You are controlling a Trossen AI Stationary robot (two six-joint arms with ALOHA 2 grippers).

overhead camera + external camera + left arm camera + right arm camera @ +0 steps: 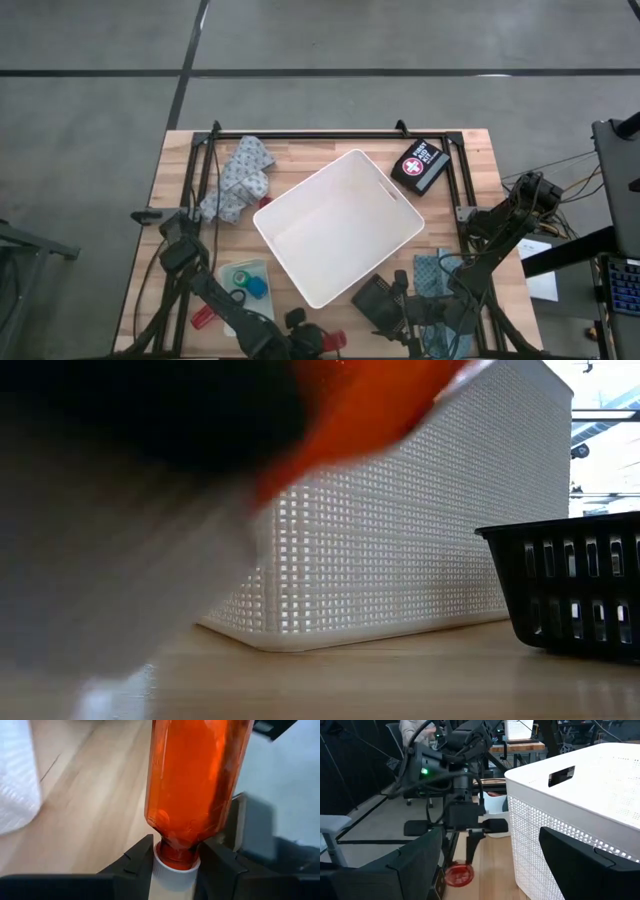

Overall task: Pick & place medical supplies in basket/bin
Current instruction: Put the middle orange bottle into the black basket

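Observation:
Next, my left gripper lets go of the orange bottle on the bare wood (334, 340) between the white bin and the near edge of the table. The bottle is now at the near edge.
The white bin (340, 225) stands in the middle of the table on its base, turned at an angle. At the near edge my left gripper (318, 342) is shut on an orange see-through bottle (197, 775) with a white cap. In the low view the bottle (350, 410) is a blur close to the camera, in front of the bin's wall (400, 550). My right gripper (502, 865) stands open with nothing between its fingers, near the bin's near right corner, facing the left arm. My left gripper pinches the bottle's white cap (175, 870) between its two fingers, one on each side. The fingers slant down, and the bottle runs on past them, its bottom end (457, 874) low over the tabletop. Whether that end touches the wood cannot be told.
A translucent tray (245, 280) with small blue and green items lies near the left arm, with a red item (203, 318) beside it. A patterned cloth (240, 175) lies far left, a dark first-aid case (420, 165) far right, and a black slotted basket (570, 590) near right.

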